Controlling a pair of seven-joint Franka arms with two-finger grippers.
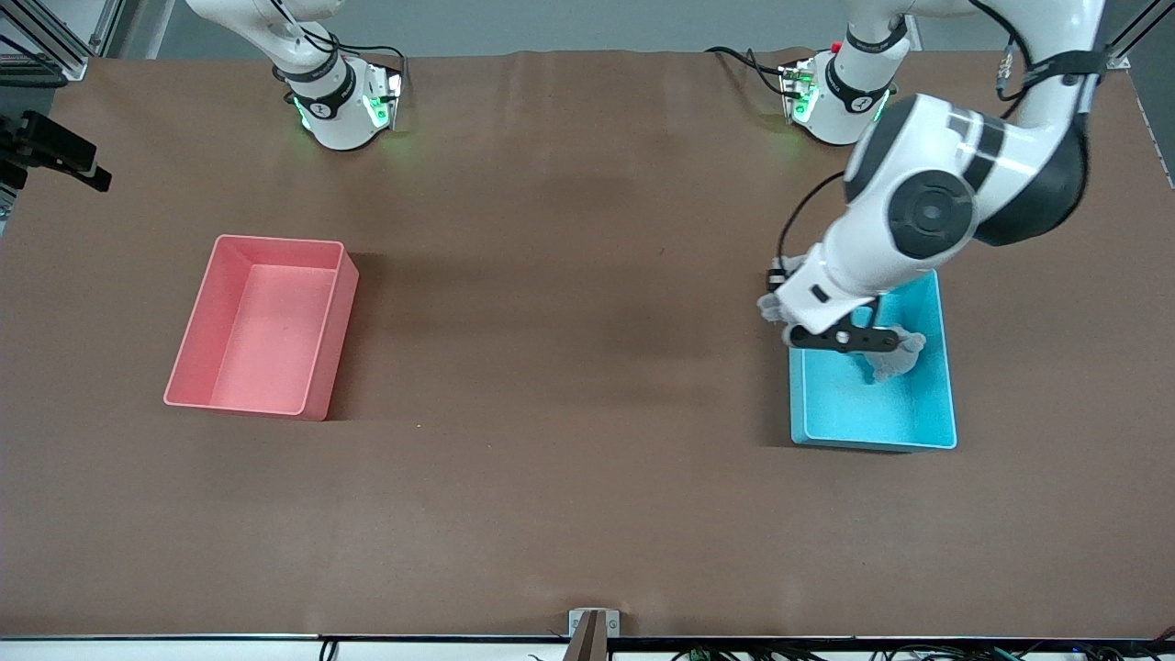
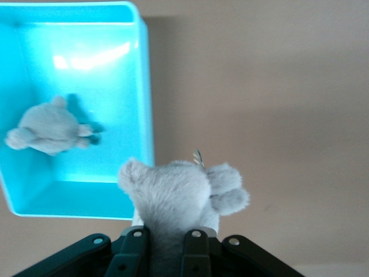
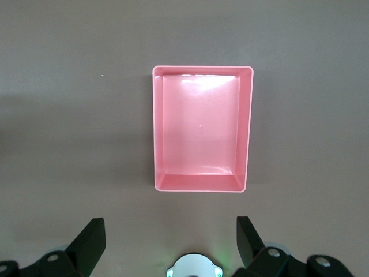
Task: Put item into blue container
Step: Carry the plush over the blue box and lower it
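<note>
The robot's left gripper will release its toy in the blue container (image 1: 856, 381) (image 2: 91, 96), next to the grey plush toy, toward the pink bin. The held toy now hangs over the table, just beside the blue container.
The blue container (image 1: 941, 404) (image 2: 34, 196) stands toward the left arm's end of the table. One grey plush toy (image 1: 895, 358) (image 2: 49, 130) lies inside it. My left gripper (image 1: 782, 312) (image 2: 164, 245) is shut on a second grey plush toy (image 1: 771, 308) (image 2: 176, 196). It hangs over the table, just beside the blue container's long wall that faces the right arm's end, close to the corner farther from the front camera. My right gripper (image 3: 170, 239) is open and holds nothing, high above the table; the front view shows part of it at the left edge, near the top.
A pink bin (image 1: 262, 321) (image 3: 202, 127) with nothing in it stands toward the right arm's end. The brown table (image 1: 569, 367) lies bare between the two bins. Both arm bases stand along the edge farthest from the front camera.
</note>
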